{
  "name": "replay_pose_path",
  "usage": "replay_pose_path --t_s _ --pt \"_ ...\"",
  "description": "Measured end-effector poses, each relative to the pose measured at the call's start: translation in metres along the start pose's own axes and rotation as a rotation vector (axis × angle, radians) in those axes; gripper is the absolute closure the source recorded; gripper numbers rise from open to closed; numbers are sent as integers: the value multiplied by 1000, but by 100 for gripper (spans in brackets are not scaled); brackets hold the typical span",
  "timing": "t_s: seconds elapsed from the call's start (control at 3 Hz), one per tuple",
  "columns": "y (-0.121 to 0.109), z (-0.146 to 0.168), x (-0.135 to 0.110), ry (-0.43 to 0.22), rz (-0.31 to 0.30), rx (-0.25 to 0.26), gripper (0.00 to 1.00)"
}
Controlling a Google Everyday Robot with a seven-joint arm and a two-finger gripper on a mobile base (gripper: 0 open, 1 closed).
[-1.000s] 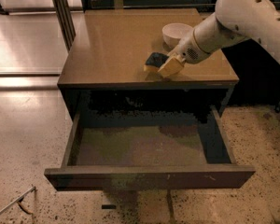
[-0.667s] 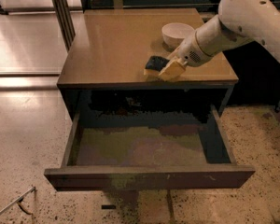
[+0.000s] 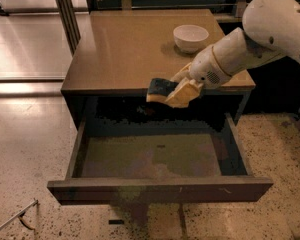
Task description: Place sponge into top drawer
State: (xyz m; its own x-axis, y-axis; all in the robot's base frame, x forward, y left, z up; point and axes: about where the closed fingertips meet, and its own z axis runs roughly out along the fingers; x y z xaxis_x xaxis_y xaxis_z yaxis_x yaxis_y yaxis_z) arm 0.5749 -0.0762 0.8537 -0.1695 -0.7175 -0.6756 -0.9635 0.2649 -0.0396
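The robot's gripper should release the sponge near the middle of the top drawer's greyish-brown bottom [image 3: 166,153].
The sponge [image 3: 159,88], dark blue-green on top with yellow foam beneath, is held in my gripper [image 3: 176,91] just past the front edge of the cabinet top, above the back of the open top drawer [image 3: 160,186]. The gripper is shut on the sponge's right end; my white arm [image 3: 250,44] reaches in from the right. The drawer is pulled far out, with a dark-brown front panel and a greyish-brown floor [image 3: 150,156] with nothing on it.
A white bowl [image 3: 190,37] stands on the brown cabinet top [image 3: 130,44], behind the gripper. A speckled floor surrounds the cabinet. A dark metal post [image 3: 65,9] stands at the back left.
My gripper has carried the sponge off the cabinet top, forward and to the left, so it now hangs over the open drawer.
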Motion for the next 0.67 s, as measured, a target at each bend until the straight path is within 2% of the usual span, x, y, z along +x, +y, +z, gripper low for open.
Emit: replay_pose_path --t_s 0.33,0.67 --pt "0 0 0 0 0 0 100" --pt "9 17 18 33 -42 -2 100"
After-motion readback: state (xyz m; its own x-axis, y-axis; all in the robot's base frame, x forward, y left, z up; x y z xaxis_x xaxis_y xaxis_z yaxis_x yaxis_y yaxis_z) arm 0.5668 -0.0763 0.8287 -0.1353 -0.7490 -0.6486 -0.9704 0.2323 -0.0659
